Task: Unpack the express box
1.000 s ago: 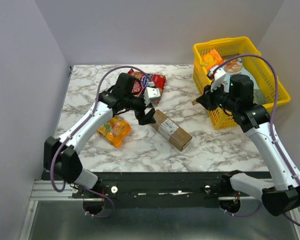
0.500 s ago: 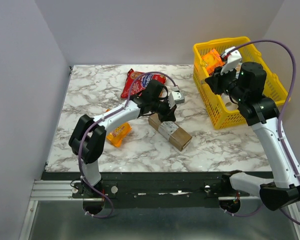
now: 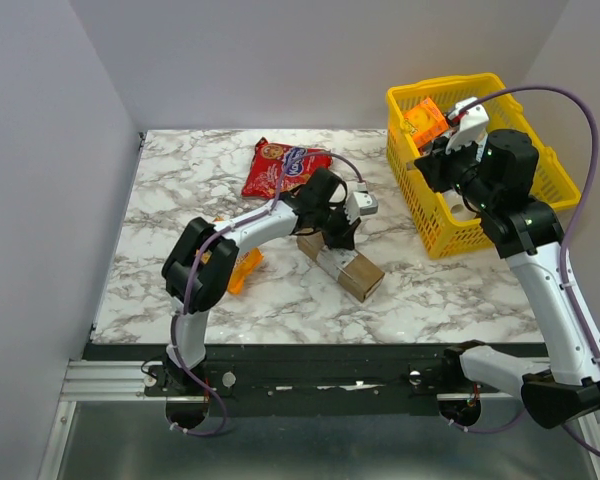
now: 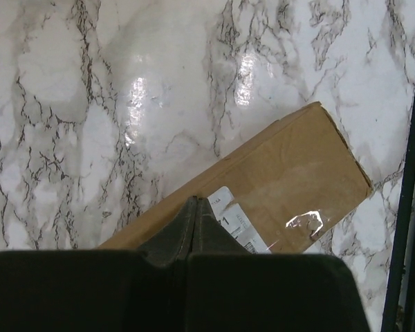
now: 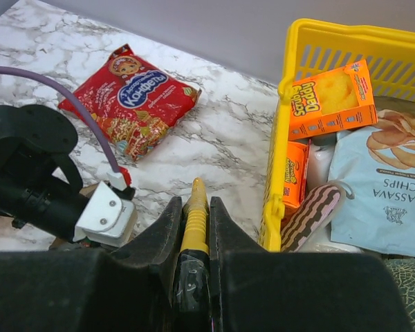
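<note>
The left gripper, shut over the express box's top beside the label, should lift off, open and grab the box's end (image 3: 308, 244) near the red snack bag.
The express box (image 3: 342, 265) is a long brown carton lying diagonally at mid-table, with a white label (image 4: 243, 227) on top. My left gripper (image 3: 338, 235) is shut with nothing between its fingers. Its tips (image 4: 196, 202) sit over the box's top, right beside the label, and whether they touch the cardboard is unclear. My right gripper (image 5: 194, 202) hovers above the table next to the basket, shut on a yellow ribbed-handled tool (image 5: 196, 211) that points forward between the fingers. In the top view this gripper (image 3: 427, 170) is high at the right, apart from the box.
A yellow plastic basket (image 3: 450, 88) at the back right holds orange snack boxes (image 5: 330, 97) and a pale blue chips bag (image 5: 384, 187). A red snack bag (image 3: 285, 167) lies behind the box. An orange bag (image 3: 242, 268) lies partly under the left arm.
My left gripper has swung right onto the box and closed from open to shut. My right arm has lifted and drawn back toward the basket, still holding the yellow tool.
</note>
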Robot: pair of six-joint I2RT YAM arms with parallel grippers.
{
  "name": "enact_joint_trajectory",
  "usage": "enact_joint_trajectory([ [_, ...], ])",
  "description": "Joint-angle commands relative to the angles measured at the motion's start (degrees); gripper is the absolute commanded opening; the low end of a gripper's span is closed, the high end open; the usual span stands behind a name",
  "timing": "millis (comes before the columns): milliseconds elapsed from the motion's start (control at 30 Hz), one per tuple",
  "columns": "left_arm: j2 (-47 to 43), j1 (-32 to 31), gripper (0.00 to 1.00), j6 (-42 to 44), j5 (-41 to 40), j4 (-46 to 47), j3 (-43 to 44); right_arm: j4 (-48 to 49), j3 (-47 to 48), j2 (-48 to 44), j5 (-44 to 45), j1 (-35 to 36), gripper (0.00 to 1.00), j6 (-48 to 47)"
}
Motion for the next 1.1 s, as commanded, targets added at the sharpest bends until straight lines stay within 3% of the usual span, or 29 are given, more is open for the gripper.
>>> enact_joint_trajectory([
  [0,2.34,-0.12,0.0,1.15,-2.06,-1.28,2.91,0.31,0.35,0.41,0.86,-0.3,0.0,0.07],
  [333,10.33,-0.73,0.0,2.38,-2.06,-2.51,11.35,-0.92,0.53,0.33,0.59,-0.38,0.0,0.33],
  [467,5.97,-0.12,0.0,2.55,-1.36,-2.86,13.2,-0.92,-0.35,-0.37,0.94,-0.65,0.01,0.07],
  [667,-3.97,-0.21,0.0,4.49,-0.13,-2.33,6.35,0.39,-2.46,-0.99,0.51,-1.18,0.0,0.86],
  [1067,-3.46,-0.56,0.0,6.95,-2.32,-5.24,-0.51,1.01,-0.88,0.51,-0.29,-1.62,0.0,0.68],
])
